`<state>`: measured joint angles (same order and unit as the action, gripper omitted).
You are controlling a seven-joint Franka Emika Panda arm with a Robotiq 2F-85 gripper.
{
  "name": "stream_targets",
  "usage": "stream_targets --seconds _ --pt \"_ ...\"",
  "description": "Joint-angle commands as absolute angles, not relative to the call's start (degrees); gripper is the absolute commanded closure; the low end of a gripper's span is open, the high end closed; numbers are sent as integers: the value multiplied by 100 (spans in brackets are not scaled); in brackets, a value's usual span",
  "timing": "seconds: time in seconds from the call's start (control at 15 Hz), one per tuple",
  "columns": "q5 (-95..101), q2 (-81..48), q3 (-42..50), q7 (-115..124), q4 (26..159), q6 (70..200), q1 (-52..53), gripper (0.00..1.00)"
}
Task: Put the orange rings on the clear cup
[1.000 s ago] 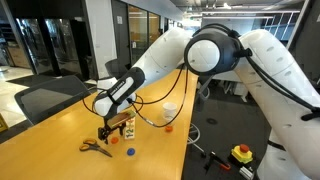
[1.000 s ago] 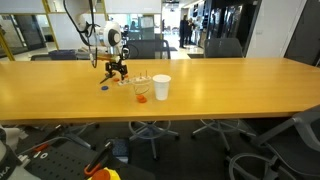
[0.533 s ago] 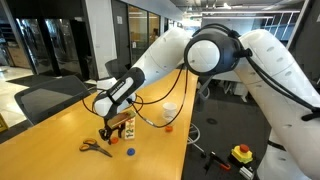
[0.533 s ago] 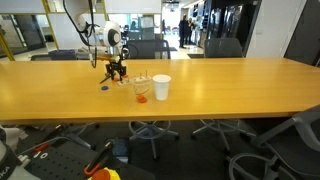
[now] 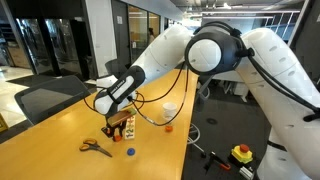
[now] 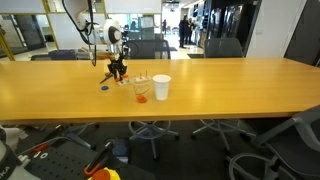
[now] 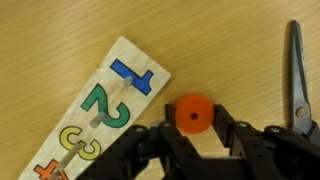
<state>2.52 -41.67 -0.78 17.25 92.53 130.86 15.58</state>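
Observation:
The orange ring will drop from my gripper inside the clear cup [image 5: 168, 127], onto the other orange ring that is at the bottom of that cup.
In the wrist view an orange ring [image 7: 190, 112] sits between my two black fingers, and my gripper [image 7: 191, 124] is shut on it just above the wooden table. In both exterior views the gripper [image 5: 113, 128] [image 6: 117, 71] points down at the table, left of the clear cup [image 5: 170, 110] [image 6: 161, 87]. The cup stands upright, a short reach from the gripper. Another orange ring [image 5: 168, 127] [image 6: 141, 97] lies inside the cup.
A wooden number board [image 7: 105, 110] [image 5: 128, 126] lies right beside the gripper. Orange-handled scissors [image 5: 95, 147] lie near it, with their blades [image 7: 298, 70] at the right edge of the wrist view. A blue ring [image 5: 130, 152] [image 6: 104, 87] lies nearby. Office chairs stand around the long table [image 6: 220, 95].
The jaws have closed from open onto the orange ring. The arm has stayed over the same spot, and the cup and other objects have not moved.

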Motion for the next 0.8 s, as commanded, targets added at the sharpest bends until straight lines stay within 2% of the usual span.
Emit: stream_targets --seconds 0.0,0.33,0.73 --pt "508 -3616 183 2265 9543 12893 1716 78" --pt "639 -2457 429 2915 10359 12724 1604 78" --pt "421 -849 426 2660 11788 12547 847 78"
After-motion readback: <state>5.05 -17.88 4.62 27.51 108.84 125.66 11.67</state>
